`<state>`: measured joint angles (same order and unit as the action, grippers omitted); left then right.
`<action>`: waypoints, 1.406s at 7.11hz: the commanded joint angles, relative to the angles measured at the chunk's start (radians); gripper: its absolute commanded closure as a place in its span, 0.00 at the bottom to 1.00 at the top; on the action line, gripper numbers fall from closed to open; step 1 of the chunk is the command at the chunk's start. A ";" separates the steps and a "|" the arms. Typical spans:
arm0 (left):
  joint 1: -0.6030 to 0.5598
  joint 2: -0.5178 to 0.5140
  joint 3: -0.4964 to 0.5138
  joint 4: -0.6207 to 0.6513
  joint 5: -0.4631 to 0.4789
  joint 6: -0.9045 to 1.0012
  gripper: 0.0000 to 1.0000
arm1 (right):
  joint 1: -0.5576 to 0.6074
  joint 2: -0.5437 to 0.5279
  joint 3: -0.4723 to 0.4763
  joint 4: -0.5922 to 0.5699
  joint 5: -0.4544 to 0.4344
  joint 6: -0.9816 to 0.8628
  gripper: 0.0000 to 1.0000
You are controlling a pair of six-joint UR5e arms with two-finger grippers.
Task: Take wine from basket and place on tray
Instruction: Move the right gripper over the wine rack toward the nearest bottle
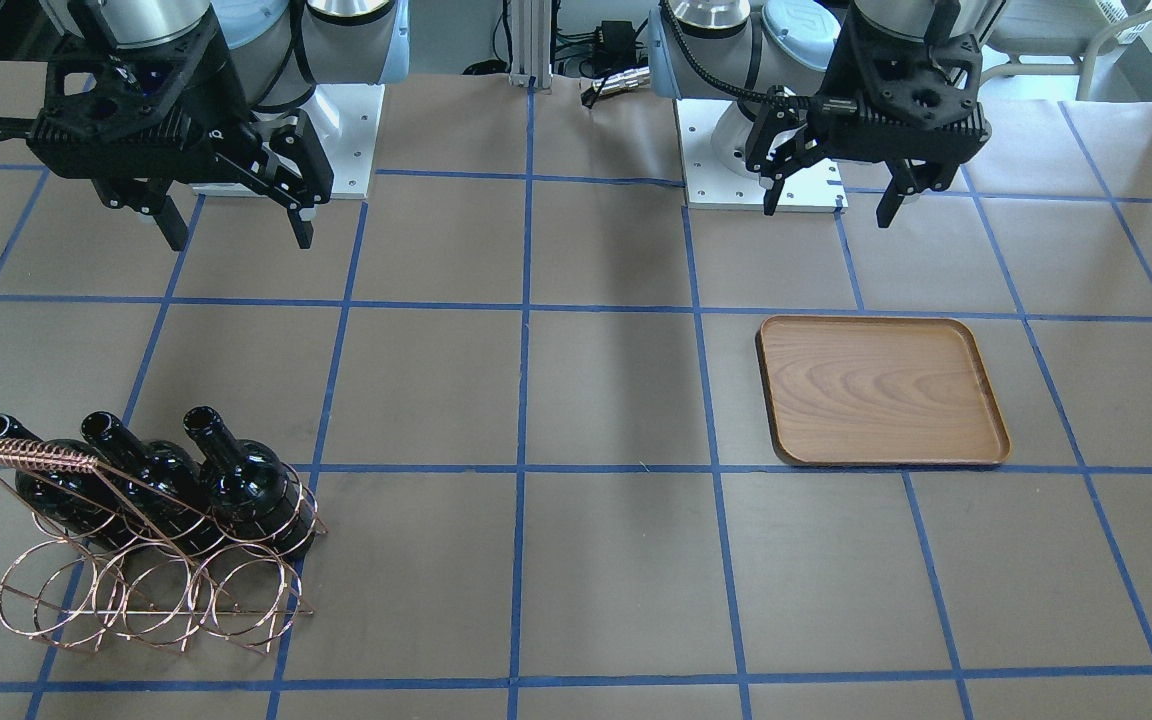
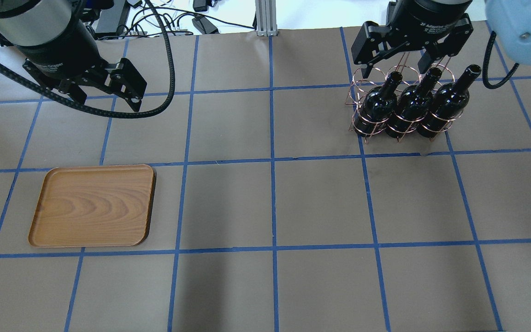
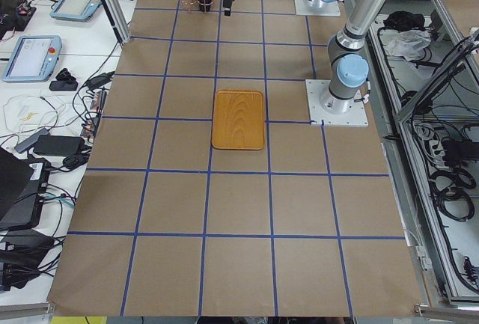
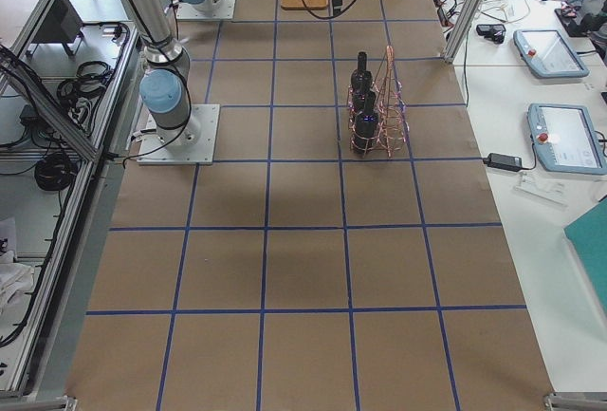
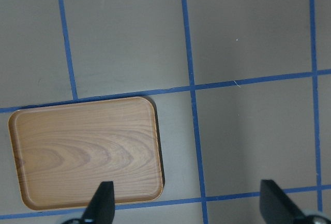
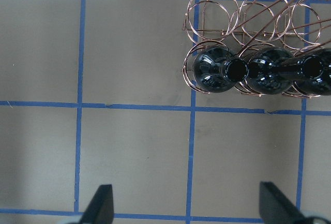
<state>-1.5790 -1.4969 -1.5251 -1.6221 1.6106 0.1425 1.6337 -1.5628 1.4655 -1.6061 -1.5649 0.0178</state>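
The middle wine bottle in the copper wire basket is next for my right gripper, which should go to it and close on the bottle's neck (image 1: 110, 436) (image 6: 295, 69).
Three near-black wine bottles (image 1: 236, 480) lean side by side in the copper wire basket (image 1: 146, 590), mouths pointing up toward the robot. In the overhead view the bottles (image 2: 413, 106) stand in the basket (image 2: 362, 124) at the far right. The wooden tray (image 1: 881, 390) lies bare on my left side, also in the overhead view (image 2: 92, 205). My right gripper (image 1: 239, 228) is open and empty, high up on the robot side of the basket. Its wrist view shows the bottle mouths (image 6: 237, 70). My left gripper (image 1: 829, 200) is open and empty, high above the table behind the tray (image 5: 85, 154).
The brown table paper carries a blue tape grid (image 2: 272, 161). The arm bases (image 1: 766, 185) stand at the robot edge. Cables and a metal post (image 2: 265, 18) sit beyond the table's far edge. Teach pendants (image 4: 550, 50) lie on side desks.
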 commanded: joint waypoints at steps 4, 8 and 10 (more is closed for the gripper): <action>0.001 0.017 -0.006 -0.035 -0.003 -0.011 0.00 | -0.003 -0.002 -0.001 0.003 -0.009 0.002 0.00; 0.000 0.020 -0.018 -0.038 0.003 -0.057 0.00 | -0.144 0.026 -0.025 -0.002 -0.006 -0.021 0.00; 0.002 0.018 -0.027 -0.035 0.003 -0.057 0.00 | -0.193 0.163 -0.059 -0.015 -0.018 -0.077 0.00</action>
<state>-1.5782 -1.4788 -1.5465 -1.6587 1.6128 0.0861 1.4709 -1.4797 1.4269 -1.6122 -1.5764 -0.0283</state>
